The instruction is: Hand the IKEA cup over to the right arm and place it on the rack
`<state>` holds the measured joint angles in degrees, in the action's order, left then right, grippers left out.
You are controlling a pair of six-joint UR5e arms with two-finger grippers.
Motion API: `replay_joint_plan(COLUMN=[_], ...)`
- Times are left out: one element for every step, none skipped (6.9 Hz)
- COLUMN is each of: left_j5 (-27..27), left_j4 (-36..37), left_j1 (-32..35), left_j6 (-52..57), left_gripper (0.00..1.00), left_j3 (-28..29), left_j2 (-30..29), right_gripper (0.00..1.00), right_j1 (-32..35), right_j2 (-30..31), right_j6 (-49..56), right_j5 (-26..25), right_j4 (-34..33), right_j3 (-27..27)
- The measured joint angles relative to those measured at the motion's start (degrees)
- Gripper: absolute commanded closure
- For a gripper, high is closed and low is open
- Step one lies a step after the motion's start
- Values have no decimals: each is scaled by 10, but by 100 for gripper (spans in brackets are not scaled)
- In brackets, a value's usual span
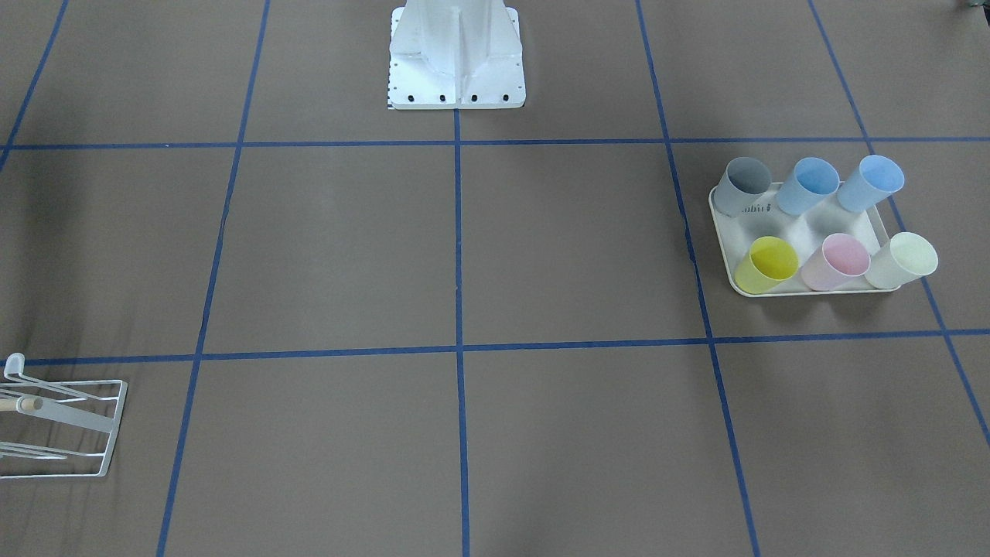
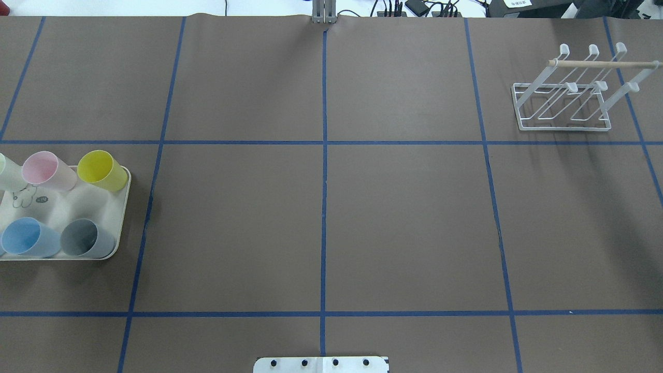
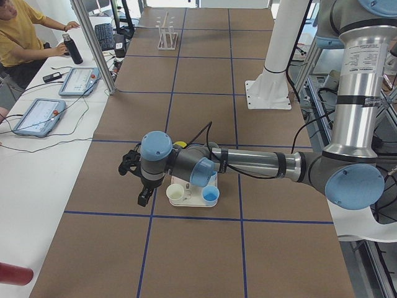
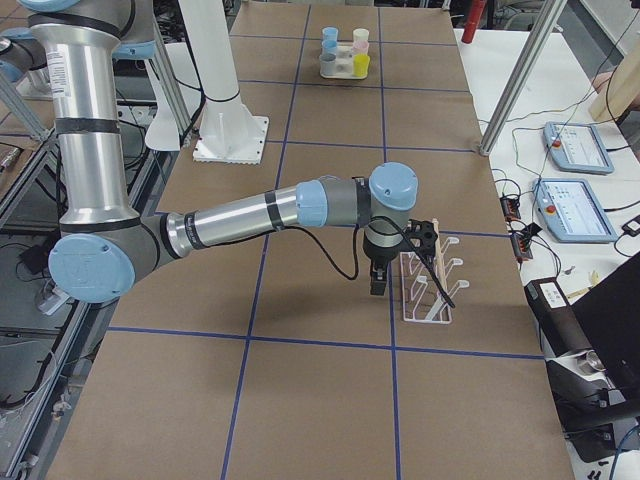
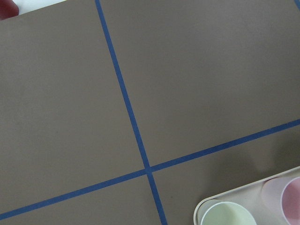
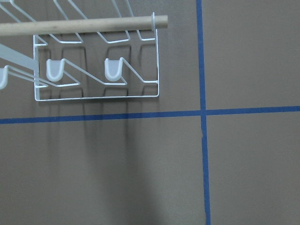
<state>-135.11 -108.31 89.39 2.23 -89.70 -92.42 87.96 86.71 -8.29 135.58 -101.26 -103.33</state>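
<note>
The pale green cup has a side facing away from the pink cup, and there my left gripper should next grab the rim of the pale green cup (image 1: pixel 935 259) (image 5: pixel 202 219).
Several IKEA cups stand upright on a cream tray (image 1: pixel 776 224): grey (image 1: pixel 742 186), two blue (image 1: pixel 808 186), yellow (image 1: pixel 766 265), pink (image 1: pixel 835 261) and pale green (image 1: pixel 901 260). The white wire rack (image 2: pixel 564 98) with its wooden dowel holds no cup. My left gripper (image 3: pixel 142 197) hangs just beside the tray, over the table, and shows only in the exterior left view, so I cannot tell whether it is open or shut. My right gripper (image 4: pixel 377 282) hangs next to the rack (image 4: pixel 425 285); its state cannot be told either. The left wrist view catches the pale green cup (image 5: pixel 228 214).
The robot's white base (image 1: pixel 456 58) stands at the table's near middle edge. Blue tape lines divide the brown table cover into squares. A seated person (image 3: pixel 22 34) and tablets (image 3: pixel 38 115) are at a side table beyond the left end.
</note>
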Motion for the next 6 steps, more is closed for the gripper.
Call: replay_joint_plan(left_j5=[1, 2, 0, -3, -3, -1], left_j4=[-2, -1, -2, -13, -43, -79], left_j1=[1, 1, 1, -2, -13, -30], left_j6=[-1, -2, -2, -2, -3, -6], left_gripper=[0, 0, 0, 0, 0, 0], left_j3=[-7, -24, -35, -42, -42, -29], left_j2=[0, 2, 10, 22, 33, 41], right_gripper=[0, 0, 0, 0, 0, 0], right_j1=[2, 2, 2, 2, 2, 1], right_j2=[2, 2, 2, 2, 2, 3], right_j6=[0, 0, 0, -1, -3, -4], right_j5=[0, 0, 0, 0, -1, 0], right_j4=[0, 1, 1, 1, 1, 0], right_j3=[-1, -2, -1, 0, 1, 3])
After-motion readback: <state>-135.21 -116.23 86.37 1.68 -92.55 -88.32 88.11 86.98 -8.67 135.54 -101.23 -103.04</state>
